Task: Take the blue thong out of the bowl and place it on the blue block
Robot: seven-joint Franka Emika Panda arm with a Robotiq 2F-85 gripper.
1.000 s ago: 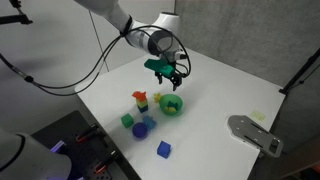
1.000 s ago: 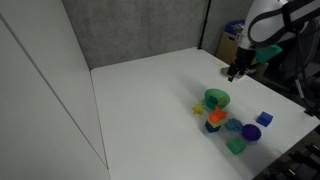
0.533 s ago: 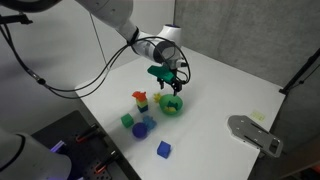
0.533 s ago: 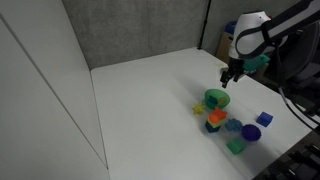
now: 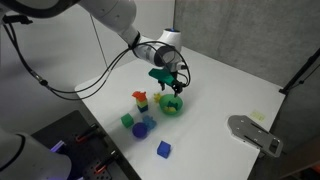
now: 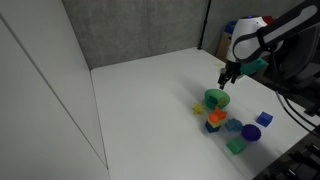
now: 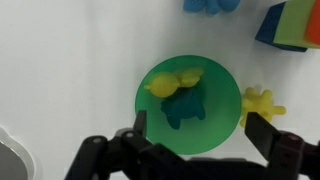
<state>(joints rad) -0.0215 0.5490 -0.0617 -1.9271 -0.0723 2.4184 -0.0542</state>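
The robot's gripper should close on the middle of the blue toy (image 5: 173,102) (image 7: 181,108) in the green bowl, beside the yellow piece.
The green bowl (image 7: 188,102) lies straight below the wrist camera. In it are the teal blue toy (image 7: 185,108) and a yellow piece (image 7: 172,82) touching it. My gripper (image 7: 197,132) is open, its two fingers straddling the bowl's near half, above it. In both exterior views the gripper (image 5: 169,85) (image 6: 226,80) hovers just over the bowl (image 5: 172,104) (image 6: 216,98). The blue block (image 5: 164,149) (image 6: 265,118) sits alone, apart from the bowl, near the table's edge.
A yellow star-like piece (image 7: 259,104) lies beside the bowl. An orange and blue stack (image 5: 140,99), a green cube (image 5: 127,121) and a lumpy blue-purple object (image 5: 143,127) stand nearby. A grey device (image 5: 252,132) lies on the white table (image 5: 220,90).
The gripper has come down and a little sideways, from beside and above the bowl to right over it. Its fingers stay open. The objects have not moved.
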